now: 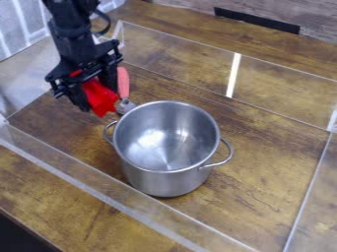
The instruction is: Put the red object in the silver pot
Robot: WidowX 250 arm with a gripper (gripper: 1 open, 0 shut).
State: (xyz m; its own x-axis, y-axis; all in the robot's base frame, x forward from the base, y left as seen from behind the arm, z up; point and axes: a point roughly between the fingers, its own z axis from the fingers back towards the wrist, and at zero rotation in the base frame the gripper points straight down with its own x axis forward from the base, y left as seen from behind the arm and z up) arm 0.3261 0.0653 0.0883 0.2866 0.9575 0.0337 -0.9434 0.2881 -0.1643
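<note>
Next, the gripper releases the red object, now hanging beside the pot's rim, between the pot's loop handles, on the inside bottom of the silver pot (165, 150).
My gripper (98, 96) points straight down at the left of the table, shut on the red object (101, 98), a bright red blocky piece that hangs clear of the wood between the black fingers. The silver pot (168, 148) stands just right of and below it in the picture, round and shiny, with two small loop handles and nothing inside. The red object hangs beside the pot's upper left rim, not over the opening.
A slim pink-handled utensil (122, 83) with a metal end lies on the table right behind the gripper, its tip near the pot's left handle. Low clear plastic walls (79, 177) fence the wooden table on all sides.
</note>
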